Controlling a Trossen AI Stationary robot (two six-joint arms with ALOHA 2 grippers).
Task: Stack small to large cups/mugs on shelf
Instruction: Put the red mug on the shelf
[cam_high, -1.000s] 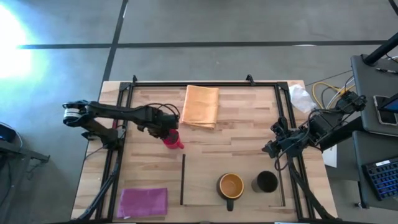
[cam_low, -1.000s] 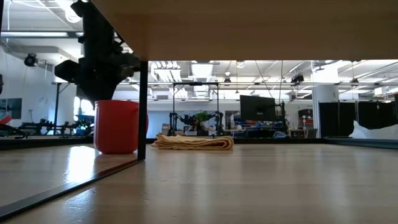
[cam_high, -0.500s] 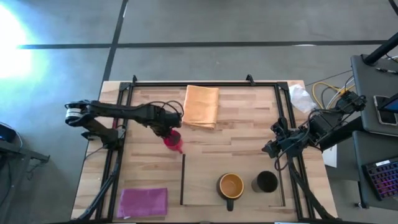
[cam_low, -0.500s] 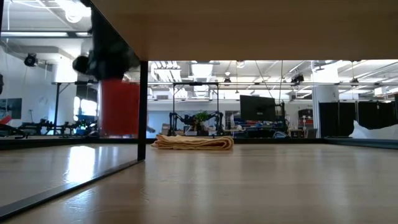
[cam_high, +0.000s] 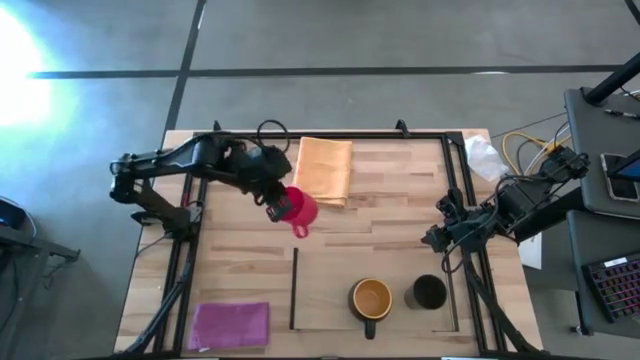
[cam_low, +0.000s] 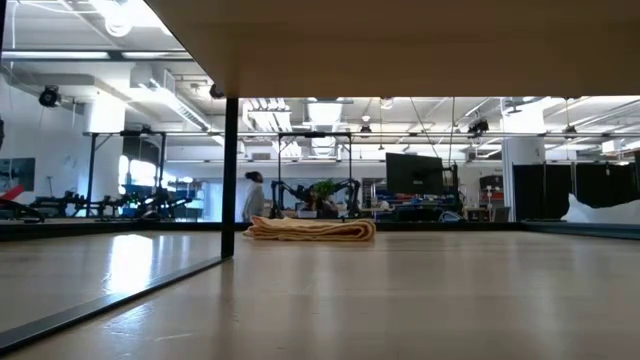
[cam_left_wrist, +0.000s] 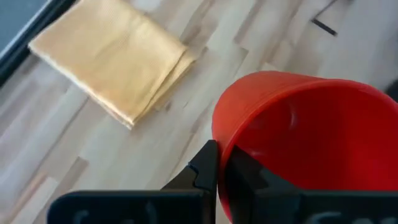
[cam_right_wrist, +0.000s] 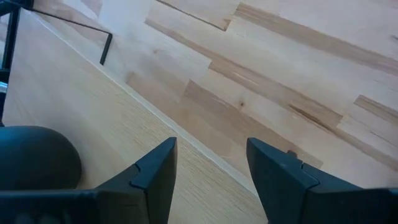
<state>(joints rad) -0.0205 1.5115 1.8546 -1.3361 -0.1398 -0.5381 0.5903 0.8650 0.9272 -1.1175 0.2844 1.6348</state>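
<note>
My left gripper will release the pink-red mug on the pale-wood shelf between the brown mug and the shelf's dark strip (cam_high: 323, 302). The pink-red mug is now held beside the orange cloth.
My left gripper (cam_high: 275, 200) is shut on the pink-red mug (cam_high: 298, 209), held above the table beside the orange cloth (cam_high: 323, 170); the mug also fills the left wrist view (cam_left_wrist: 311, 143). The brown mug with yellow inside (cam_high: 371, 299) and the black mug (cam_high: 429, 292) stand on their bases on the pale-wood shelf (cam_high: 330, 290) at the near side. My right gripper (cam_high: 436, 238) is open and empty at the table's right, above the shelf's far right corner; the right wrist view shows its fingers apart (cam_right_wrist: 211, 168) and the black mug (cam_right_wrist: 37, 158). My left gripper pinches the pink-red mug's rim wall (cam_left_wrist: 225, 163), one finger inside the mug and one outside (cam_left_wrist: 205, 168). The mug is lifted clear of the table; in the high view its handle (cam_high: 297, 230) points toward the near edge.
A magenta cloth (cam_high: 230, 325) lies at the near left corner. Thin dark strips (cam_high: 294, 288) edge the shelf. A black frame (cam_high: 330, 135) runs round the table. White crumpled stuff (cam_high: 484, 157) lies at the far right corner.
My left gripper has risen with the pink-red mug and gone toward the table's right. The mug, standing on the table a second ago, is lifted clear and has left the low view.
</note>
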